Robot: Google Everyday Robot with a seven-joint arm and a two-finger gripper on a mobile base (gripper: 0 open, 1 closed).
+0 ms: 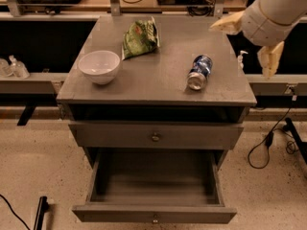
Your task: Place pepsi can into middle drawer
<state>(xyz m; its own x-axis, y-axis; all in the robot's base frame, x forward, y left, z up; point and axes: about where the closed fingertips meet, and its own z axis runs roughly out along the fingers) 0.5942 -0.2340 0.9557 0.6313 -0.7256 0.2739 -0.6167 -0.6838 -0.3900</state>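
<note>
The robot's gripper will close on the blue body (200, 69) of the pepsi can, leaving the can's silver end nearest the open drawer free.
The pepsi can (199, 72), blue with a silver end, lies on its side on the right part of the grey cabinet top (158, 80). The middle drawer (153, 186) is pulled out at the bottom of the view, its floor bare, with a small knob on its front. My gripper (241, 51) hangs at the upper right, above the cabinet's right edge and to the right of the can, not touching it. Its two tan fingers (270, 59) are spread apart and hold nothing.
A white bowl (99, 66) stands on the left of the top, and a green snack bag (139, 36) lies behind it. A shut drawer front with a round knob (155, 137) sits above the open drawer. Cables (268, 143) lie on the floor at the right.
</note>
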